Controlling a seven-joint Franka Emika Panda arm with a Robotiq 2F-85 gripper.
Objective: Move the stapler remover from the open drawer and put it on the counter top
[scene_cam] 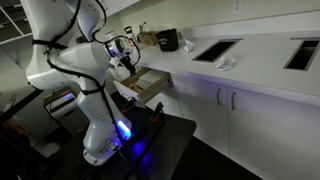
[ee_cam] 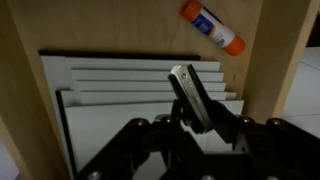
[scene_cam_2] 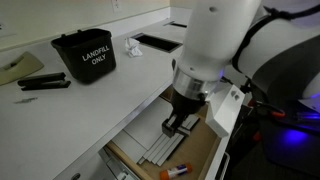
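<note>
The stapler remover, now held over the open drawer, will be released on the white counter top close beside the black bin [scene_cam: 151, 54].
The drawer [scene_cam_2: 203, 150] stands open below the white counter top [scene_cam_2: 100, 100]; its wood-coloured inside fills the wrist view [ee_cam: 100, 25]. My gripper [ee_cam: 195, 125] is over the drawer and shut on the stapler remover [ee_cam: 188, 92], a dark piece with a silvery edge that stands tilted between the fingers, above a stack of white sheets [ee_cam: 110, 90]. In an exterior view the gripper [scene_cam_2: 178, 124] reaches down into the drawer; the remover cannot be made out there. In an exterior view the drawer [scene_cam: 152, 86] shows beside the arm, below the counter top [scene_cam: 250, 72].
An orange glue stick [ee_cam: 212, 25] lies at the drawer's edge, and it also shows in an exterior view [scene_cam_2: 172, 170]. On the counter stand a black "LANDFILL ONLY" bin [scene_cam_2: 84, 55], dark items [scene_cam_2: 45, 82] and crumpled paper [scene_cam_2: 132, 47]. A black table [scene_cam: 160, 140] lies below.
</note>
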